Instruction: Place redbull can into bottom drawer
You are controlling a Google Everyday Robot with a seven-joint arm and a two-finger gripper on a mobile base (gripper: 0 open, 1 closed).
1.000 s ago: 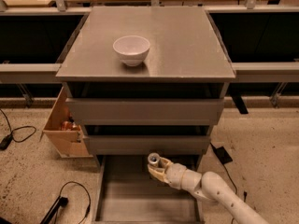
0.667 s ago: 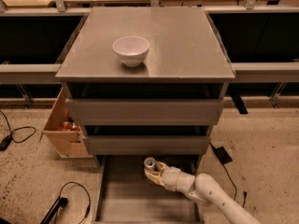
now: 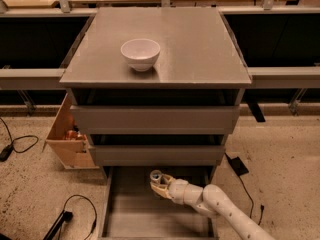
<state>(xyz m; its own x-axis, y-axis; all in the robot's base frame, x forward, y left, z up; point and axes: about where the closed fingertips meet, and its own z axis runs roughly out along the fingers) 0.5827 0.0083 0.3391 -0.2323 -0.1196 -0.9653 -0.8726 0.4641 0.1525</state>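
Next, I release the redbull can near the middle of the bottom drawer's grey bottom (image 3: 151, 205). The can is now upright high above the drawer's middle part.
The bottom drawer (image 3: 135, 214) of the grey cabinet is pulled out, showing its flat grey floor. My gripper (image 3: 159, 184) reaches in from the lower right on a white arm and is over the drawer's middle part. It is shut on the redbull can (image 3: 156, 175), of which only the silver top shows above the fingers. The can stands upright. I cannot tell whether it touches the drawer floor.
A white bowl (image 3: 140, 53) sits on the cabinet top (image 3: 200, 44). A tan wooden box (image 3: 67, 134) stands against the cabinet's left side. Black cables (image 3: 70, 216) lie on the floor at left and right. Shelving runs behind the cabinet.
The gripper with the can has moved a little to the left and deeper over the bottom drawer. The bowl and drawers have not moved.
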